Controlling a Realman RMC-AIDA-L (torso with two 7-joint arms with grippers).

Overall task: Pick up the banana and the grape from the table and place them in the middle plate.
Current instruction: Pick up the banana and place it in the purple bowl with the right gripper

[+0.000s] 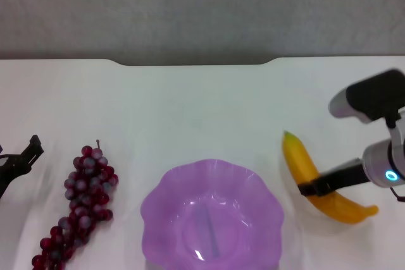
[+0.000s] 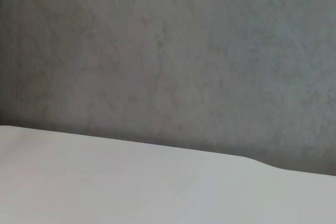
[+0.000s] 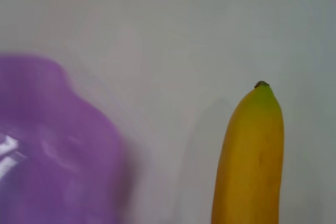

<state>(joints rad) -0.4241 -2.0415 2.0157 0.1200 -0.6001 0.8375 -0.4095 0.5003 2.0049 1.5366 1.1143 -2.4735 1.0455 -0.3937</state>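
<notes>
I should use my right gripper to set the banana down so that it lies across the hollow centre of the purple middle plate (image 1: 218,234). The banana is still held in my right gripper above the white table.
The banana (image 1: 314,177) is held up above the right of the white table (image 1: 202,105), greenish tip pointing away; it also shows in the right wrist view (image 3: 251,156). My right gripper (image 1: 314,188) is shut across its middle, with one black finger (image 1: 310,188) over it. The grape bunch (image 1: 82,203) lies at the left. The purple scalloped middle plate (image 1: 166,197) sits between them at the near edge, holding nothing, and shows in the right wrist view (image 3: 52,145). My left gripper (image 1: 16,165) is open just left of the grapes, not touching them.
The table's notched far edge (image 1: 193,62) meets a grey wall (image 1: 202,11). The left wrist view shows only bare tabletop (image 2: 131,182) and the wall. The plate's rim lies a short way left of the banana.
</notes>
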